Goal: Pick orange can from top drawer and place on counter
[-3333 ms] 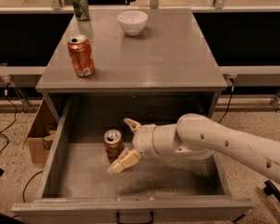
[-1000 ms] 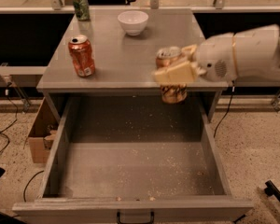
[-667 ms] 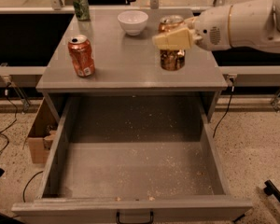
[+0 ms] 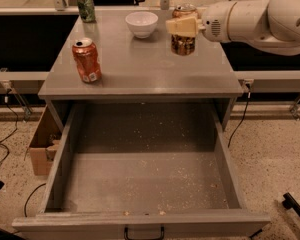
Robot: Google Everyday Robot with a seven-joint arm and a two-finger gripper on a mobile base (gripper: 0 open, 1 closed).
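Observation:
Next, I release the orange can on the counter (image 4: 184, 70) across from the red-orange can, closer to the drawer than the white bowl is, with my gripper.
The orange can (image 4: 182, 43), dull brownish-orange with a silver top, is held in my gripper (image 4: 183, 26) over the right rear of the counter (image 4: 140, 66). The gripper's tan fingers (image 4: 180, 27) are closed around the can's upper half. The can's base is well above the counter, still in the air. My white arm (image 4: 250, 19) reaches in from the right. The top drawer (image 4: 145, 179) is pulled fully open below, with only crumbs on its floor and a dark handle (image 4: 144, 232) on its front edge.
On the counter stand a brighter red-orange can (image 4: 87, 60) at the left front, a green can (image 4: 85, 5) at the far left and a white bowl (image 4: 141, 23) at the back middle. A cardboard box (image 4: 41, 146) sits on the floor left of the cabinet.
The gripper took the orange can out of the drawer, lifted it over the counter's front edge, and carried it back and up to the right rear of the counter.

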